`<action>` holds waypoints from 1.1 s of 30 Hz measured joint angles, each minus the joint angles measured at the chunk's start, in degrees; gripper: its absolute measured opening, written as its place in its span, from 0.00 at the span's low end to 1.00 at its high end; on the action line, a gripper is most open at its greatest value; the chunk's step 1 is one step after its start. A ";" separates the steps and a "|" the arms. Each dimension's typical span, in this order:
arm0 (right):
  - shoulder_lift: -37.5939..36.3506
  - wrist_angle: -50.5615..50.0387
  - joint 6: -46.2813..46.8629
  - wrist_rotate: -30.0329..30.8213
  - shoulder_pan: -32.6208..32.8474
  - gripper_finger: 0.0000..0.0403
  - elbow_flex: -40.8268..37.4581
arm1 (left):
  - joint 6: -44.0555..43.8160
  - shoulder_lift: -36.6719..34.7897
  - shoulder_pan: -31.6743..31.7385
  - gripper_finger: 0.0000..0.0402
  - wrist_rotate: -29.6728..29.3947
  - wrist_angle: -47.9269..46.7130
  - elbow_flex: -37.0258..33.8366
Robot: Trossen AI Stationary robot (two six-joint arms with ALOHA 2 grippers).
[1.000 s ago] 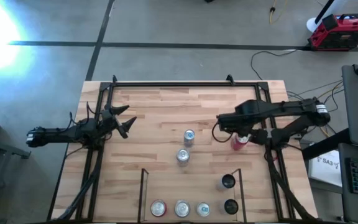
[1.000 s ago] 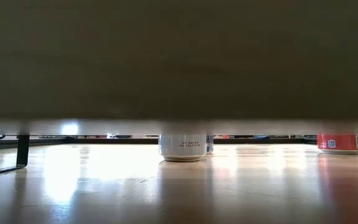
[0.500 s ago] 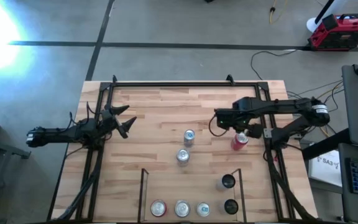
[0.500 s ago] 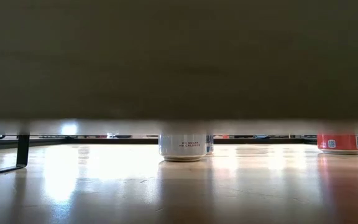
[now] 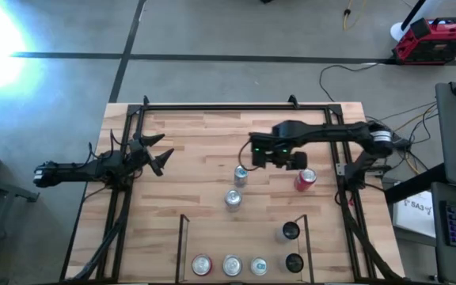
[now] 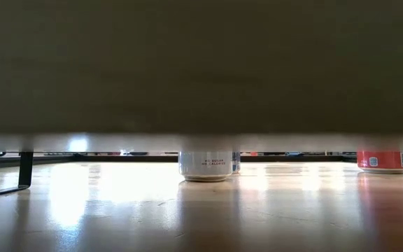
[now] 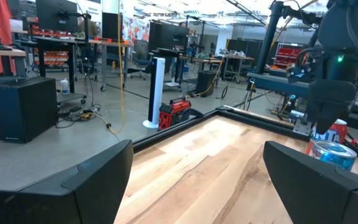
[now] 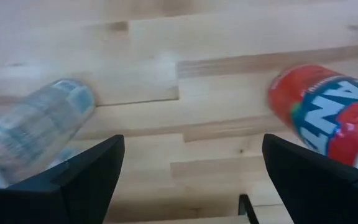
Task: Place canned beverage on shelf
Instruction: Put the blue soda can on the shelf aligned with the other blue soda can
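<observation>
The blue-printed silver can stands farther from the shelf. Next, my right gripper closes around the upper body [image 5: 241, 173] [image 8: 17, 144] of that can.
Two silver cans stand mid-table, a blue-printed one [image 5: 241, 175] and a plain one [image 5: 233, 199], with a red can [image 5: 305, 180] to their right. My right gripper [image 5: 274, 157] hangs open, pointing down, above bare wood between the blue-printed can [image 8: 36, 127] and the red can [image 8: 328, 118], touching neither. The shelf [image 5: 188, 237] at the near edge holds several cans on its wood floor, one red-topped [image 5: 203, 264]. Two black cans [image 5: 290, 231] stand by its right rail. My left gripper [image 5: 161, 160] waits open at the table's left.
A black metal frame [image 5: 212, 108] runs round the tabletop. In the low view a dark band hides everything above the table; only the bases of a white can [image 6: 206, 166] and the red can [image 6: 383, 161] show. Bare wood lies left of the cans.
My right gripper has swung from over the red can toward the table's left, sinking a little and rolling about its own axis. It now hangs between the red can and the blue-printed can, still open. No can has moved.
</observation>
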 joint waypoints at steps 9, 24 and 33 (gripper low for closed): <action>11.73 -7.10 -6.91 0.52 1.04 0.91 20.10 | 0.00 0.01 0.01 0.86 0.01 -0.01 -0.01; 25.20 -9.67 -11.89 3.61 4.31 0.91 37.72 | 0.00 0.01 0.00 0.86 0.01 0.00 0.00; 29.20 -10.76 -14.05 3.19 4.85 0.91 41.63 | 0.00 0.01 -0.01 0.86 0.01 0.00 0.00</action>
